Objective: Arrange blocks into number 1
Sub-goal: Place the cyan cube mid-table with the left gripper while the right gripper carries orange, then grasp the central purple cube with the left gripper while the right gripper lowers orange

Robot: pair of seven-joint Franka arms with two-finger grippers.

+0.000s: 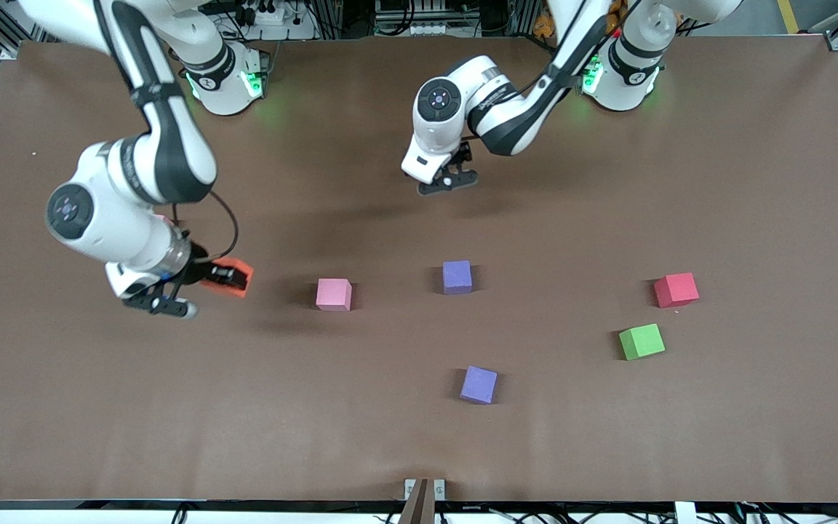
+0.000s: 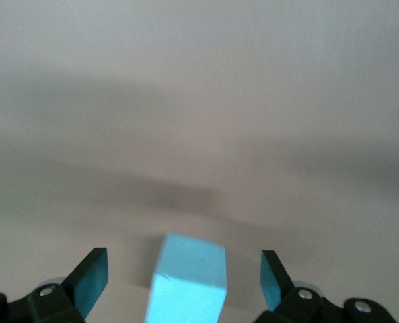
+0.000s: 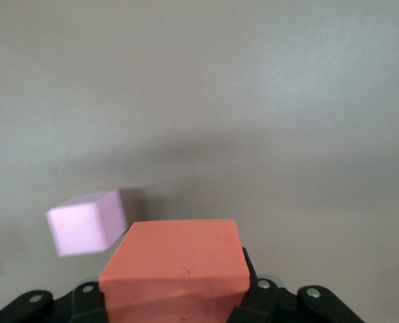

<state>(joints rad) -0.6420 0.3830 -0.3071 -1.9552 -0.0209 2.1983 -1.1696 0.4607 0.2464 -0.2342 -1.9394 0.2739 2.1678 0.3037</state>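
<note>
The purple block in mid-table, the one closer to the pink block, is my next target. Next, I move my left gripper to it and close on that purple block's sides (image 1: pixel 457 278).
My right gripper (image 1: pixel 232 279) is shut on the orange block (image 1: pixel 230 277), held well above the table toward the right arm's end; the orange block (image 3: pixel 175 269) fills the space between the jaws. The pale pink block (image 1: pixel 334 294) (image 3: pixel 86 222) lies on the table below, off to one side of it, and also shows in the right wrist view. My left gripper (image 2: pixel 184 277) stands open around the light blue block (image 2: pixel 186 281), with a gap on each side; in the front view the left hand (image 1: pixel 448 178) hides this block. One purple block (image 1: pixel 457 276) lies mid-table, the other purple block (image 1: pixel 479 384) nearer the camera.
A red cube (image 1: pixel 676 290) and a green cube (image 1: pixel 641 341) lie toward the left arm's end of the brown table (image 1: pixel 753 182), the green one nearer the camera. A small bracket (image 1: pixel 423 491) sits at the table's near edge.
</note>
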